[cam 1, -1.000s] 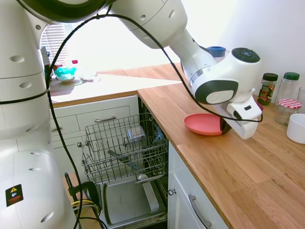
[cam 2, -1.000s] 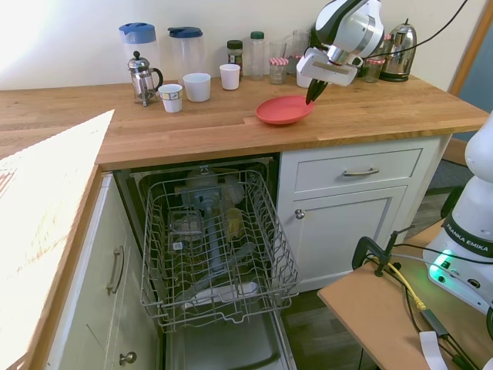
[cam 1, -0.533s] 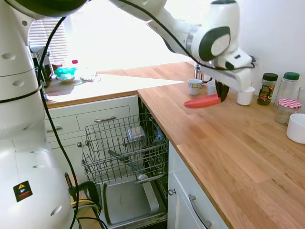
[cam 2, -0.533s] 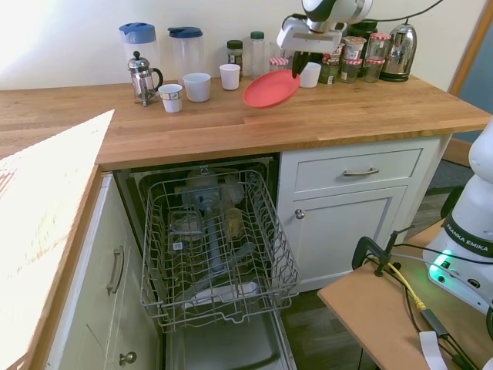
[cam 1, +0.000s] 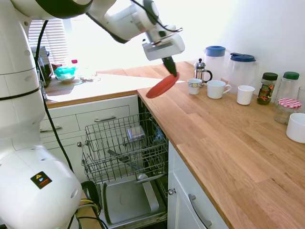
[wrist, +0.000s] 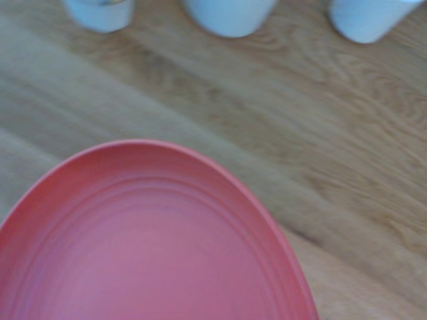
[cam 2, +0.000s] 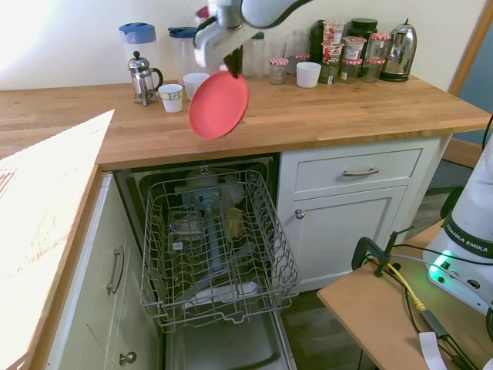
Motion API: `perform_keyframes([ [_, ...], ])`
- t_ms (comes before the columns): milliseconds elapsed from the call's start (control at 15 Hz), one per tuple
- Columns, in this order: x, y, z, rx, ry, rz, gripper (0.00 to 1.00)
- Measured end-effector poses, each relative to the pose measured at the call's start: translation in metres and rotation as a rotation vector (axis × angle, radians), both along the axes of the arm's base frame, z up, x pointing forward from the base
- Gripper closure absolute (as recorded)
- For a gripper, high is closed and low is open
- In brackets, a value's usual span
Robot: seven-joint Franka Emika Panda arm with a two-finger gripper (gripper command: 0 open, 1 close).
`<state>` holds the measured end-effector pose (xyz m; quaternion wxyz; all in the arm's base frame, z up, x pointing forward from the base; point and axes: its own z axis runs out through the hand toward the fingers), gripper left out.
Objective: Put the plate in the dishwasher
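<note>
My gripper should set the coral-red plate free so that it rests in the grey wire rack's side (cam 1: 107,140) that is away from the wooden counter.
The coral-red plate (cam 2: 219,105) hangs tilted in the air over the worktop's front edge, above the open dishwasher (cam 2: 216,247). My gripper (cam 2: 231,60) is shut on its upper rim. From the other side the plate (cam 1: 162,85) shows edge-on, slanting down from the gripper (cam 1: 169,66). In the wrist view the plate (wrist: 147,247) fills the lower half over the wood. The dishwasher's grey wire rack (cam 1: 125,145) is pulled out over the lowered door (cam 1: 128,200), with a few items in it.
White mugs (cam 2: 197,86), a French press (cam 2: 142,77), two blue-lidded jugs (cam 2: 137,45), jars (cam 2: 279,69) and a kettle (cam 2: 398,52) line the back of the wooden counter (cam 2: 323,116). A white bowl (cam 1: 297,128) sits at the far right. White cabinets (cam 2: 347,208) flank the dishwasher.
The arm lifted the plate off the counter and carried it along the worktop toward the dishwasher. The plate tipped from flat to steeply tilted.
</note>
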<state>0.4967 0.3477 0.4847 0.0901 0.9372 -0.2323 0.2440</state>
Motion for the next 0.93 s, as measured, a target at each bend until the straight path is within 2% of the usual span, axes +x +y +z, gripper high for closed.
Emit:
perform_keyframes([
  [200,-0.074,0.096,-0.059,-0.171,-0.005,0.161,1.00],
  [400,-0.124,0.169,-0.126,-0.350,-0.035,0.318,1.00],
  [533,-0.142,0.211,-0.163,-0.462,-0.059,0.400,1.00],
  [667,-0.160,0.243,-0.181,-0.573,-0.068,0.479,1.00],
  [933,-0.181,0.259,-0.226,-0.766,-0.016,0.635,1.00],
])
